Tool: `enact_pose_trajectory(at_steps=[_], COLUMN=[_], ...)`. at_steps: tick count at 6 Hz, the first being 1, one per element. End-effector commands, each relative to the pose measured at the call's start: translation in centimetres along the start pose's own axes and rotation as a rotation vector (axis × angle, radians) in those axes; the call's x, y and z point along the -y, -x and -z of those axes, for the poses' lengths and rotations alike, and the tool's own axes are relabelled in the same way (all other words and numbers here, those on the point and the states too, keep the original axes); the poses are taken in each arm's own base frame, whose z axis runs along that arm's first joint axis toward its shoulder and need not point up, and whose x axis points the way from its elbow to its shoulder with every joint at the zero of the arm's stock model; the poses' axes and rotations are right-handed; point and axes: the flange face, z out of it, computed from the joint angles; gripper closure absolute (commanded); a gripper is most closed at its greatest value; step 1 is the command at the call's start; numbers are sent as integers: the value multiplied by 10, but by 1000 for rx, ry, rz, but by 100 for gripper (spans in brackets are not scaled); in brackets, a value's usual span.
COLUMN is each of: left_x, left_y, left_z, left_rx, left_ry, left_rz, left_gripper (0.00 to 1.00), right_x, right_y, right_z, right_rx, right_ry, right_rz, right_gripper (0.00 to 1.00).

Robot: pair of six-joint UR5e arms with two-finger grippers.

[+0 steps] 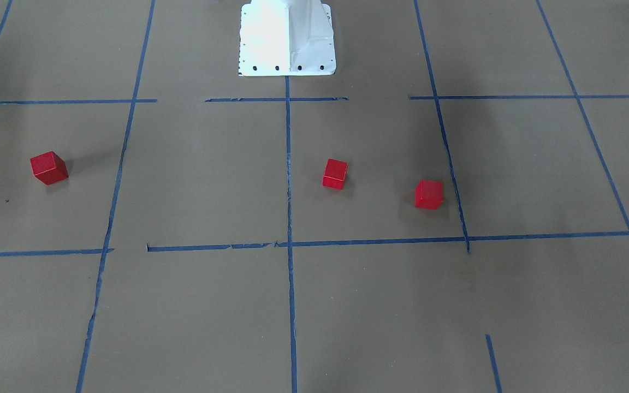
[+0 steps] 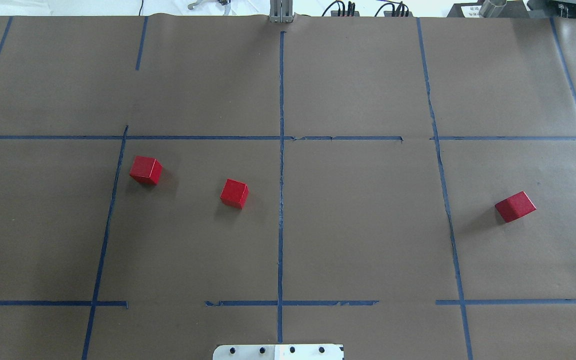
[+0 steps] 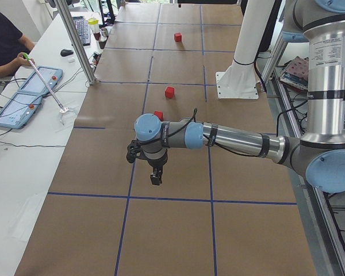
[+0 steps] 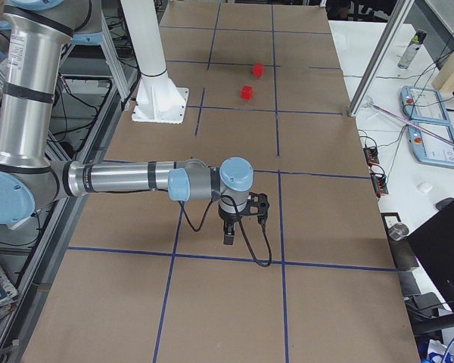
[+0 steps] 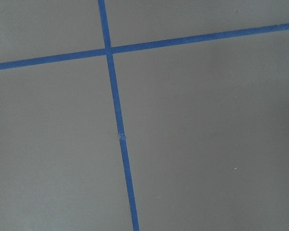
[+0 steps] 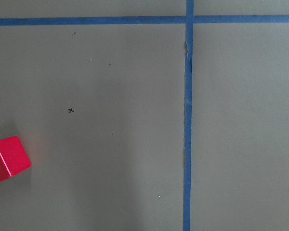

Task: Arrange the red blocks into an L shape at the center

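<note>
My right gripper needs to close on the opposite sides of the red block (image 1: 49, 167) (image 6: 9, 160) that is farthest from the center tape line, across from the other two blocks.
Three red blocks lie apart on the brown paper. Two sit on the robot's left of the center tape line (image 2: 280, 220): one block (image 2: 234, 193) close to it, another (image 2: 145, 170) farther out. The third block (image 2: 515, 206) lies far to the right and also shows at the lower left of the right wrist view (image 6: 7, 161). My left gripper (image 3: 155, 179) hangs above the paper, nearer the table's left end than the blocks. My right gripper (image 4: 229, 236) hangs above the paper near the right end. Neither holds a block. I cannot tell whether either is open or shut.
The white robot base (image 1: 287, 38) stands at the table's robot-side edge on the center line. A person (image 3: 3, 40) sits at a white side table with control pads (image 3: 23, 103). A metal post (image 3: 75, 40) rises at that table edge.
</note>
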Motion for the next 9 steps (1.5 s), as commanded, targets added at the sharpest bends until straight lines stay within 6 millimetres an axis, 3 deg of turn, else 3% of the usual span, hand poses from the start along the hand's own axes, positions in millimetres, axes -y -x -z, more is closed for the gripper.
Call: enact_pose_trajectory(at_steps=[1,5,7,8,9], left_x=[0,0,1,1,1], left_y=[2,2,1,1,1], left_z=[-3,-2,-2,-2,-4], left_rx=[-5,1,-6,-7,-5], left_ry=[0,2,-3,-2,3], left_rz=[1,2,-4,-5,-3], left_gripper=[0,0,0,0,0], right_x=[3,5,2,5,15], right_y=[5,52,79,96,128], right_z=[2,-20,-44,-53,-63], right_rx=[10,107,110,107,102], right_ry=[-45,-20,21,38,52], right_rz=[51,192,277,315,343], right_gripper=[0,0,0,0,0])
